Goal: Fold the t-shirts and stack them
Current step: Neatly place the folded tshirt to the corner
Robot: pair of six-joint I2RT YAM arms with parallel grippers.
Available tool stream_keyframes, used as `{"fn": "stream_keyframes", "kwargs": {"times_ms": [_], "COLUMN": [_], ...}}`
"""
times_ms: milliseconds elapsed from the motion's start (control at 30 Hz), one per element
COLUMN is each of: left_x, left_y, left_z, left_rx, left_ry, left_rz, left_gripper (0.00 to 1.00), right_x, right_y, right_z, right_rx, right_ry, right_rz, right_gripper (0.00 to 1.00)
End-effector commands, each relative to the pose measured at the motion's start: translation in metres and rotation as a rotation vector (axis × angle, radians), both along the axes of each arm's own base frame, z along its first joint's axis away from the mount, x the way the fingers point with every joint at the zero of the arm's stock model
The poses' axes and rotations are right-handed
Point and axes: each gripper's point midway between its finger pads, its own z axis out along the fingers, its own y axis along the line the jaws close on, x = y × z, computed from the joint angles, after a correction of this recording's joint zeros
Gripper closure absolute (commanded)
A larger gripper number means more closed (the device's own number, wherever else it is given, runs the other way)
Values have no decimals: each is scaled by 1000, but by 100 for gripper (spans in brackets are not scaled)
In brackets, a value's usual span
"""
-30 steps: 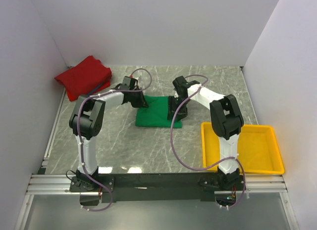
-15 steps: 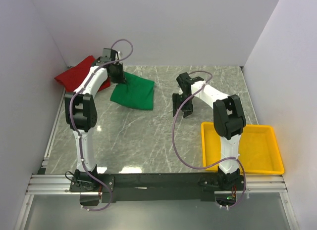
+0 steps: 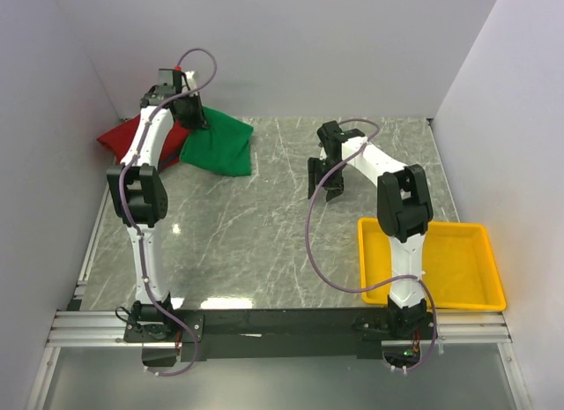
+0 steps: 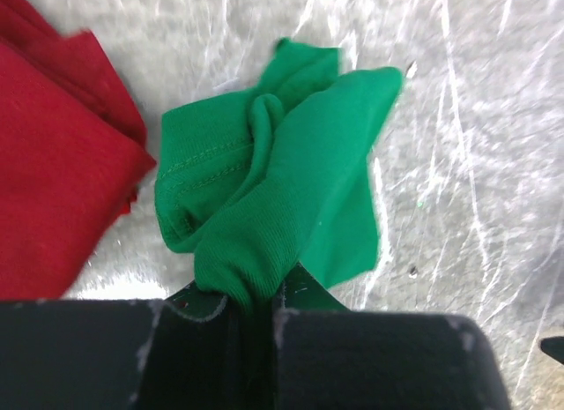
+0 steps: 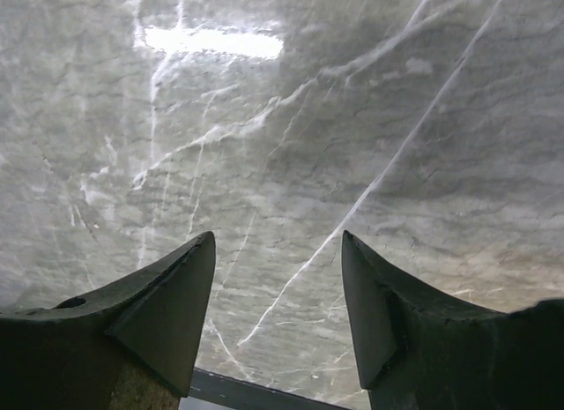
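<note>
My left gripper will put the green t-shirt down on top of the folded red t-shirt (image 3: 152, 129) (image 4: 48, 167).
The folded green t-shirt (image 3: 218, 144) hangs from my left gripper (image 3: 192, 117) at the far left of the table, its lower part over the edge of the red t-shirt (image 3: 132, 138). In the left wrist view the green t-shirt (image 4: 282, 181) is bunched and pinched between the shut fingers, with the red t-shirt (image 4: 53, 163) folded on the table to its left. My right gripper (image 3: 323, 188) is open and empty over bare marble near the table's middle; in the right wrist view the right gripper (image 5: 278, 278) shows only the tabletop between its spread fingers.
A yellow plastic tray (image 3: 480, 291) sits at the near right. White walls close the table on the left, back and right. The grey marble tabletop (image 3: 264, 242) spreads between the arms.
My left gripper carried the green t-shirt from the table's middle to the far left, over the red t-shirt's edge. My right gripper pulled slightly back.
</note>
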Motion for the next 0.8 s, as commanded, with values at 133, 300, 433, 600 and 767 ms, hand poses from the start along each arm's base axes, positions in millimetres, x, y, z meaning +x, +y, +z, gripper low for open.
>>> {"fn": "stream_keyframes", "kwargs": {"times_ms": [133, 300, 433, 600, 767], "left_x": [26, 29, 26, 23, 22], "left_y": [-3, 10, 18, 46, 94], "left_z": [109, 158, 192, 218, 213], "left_rx": [-118, -245, -323, -354, -396], "left_ry": [-308, -419, -489, -544, -528], "left_rz": [-88, -80, -92, -33, 38], "left_gripper": [100, 100, 100, 100, 100], "right_x": [7, 7, 5, 4, 3], "right_y": [-4, -3, -2, 0, 2], "right_z": [1, -1, -3, -3, -5], "right_rx": [16, 22, 29, 41, 56], "right_ry": [11, 21, 30, 31, 38], "right_rz": [6, 8, 7, 11, 11], "right_gripper": [34, 34, 34, 34, 34]}}
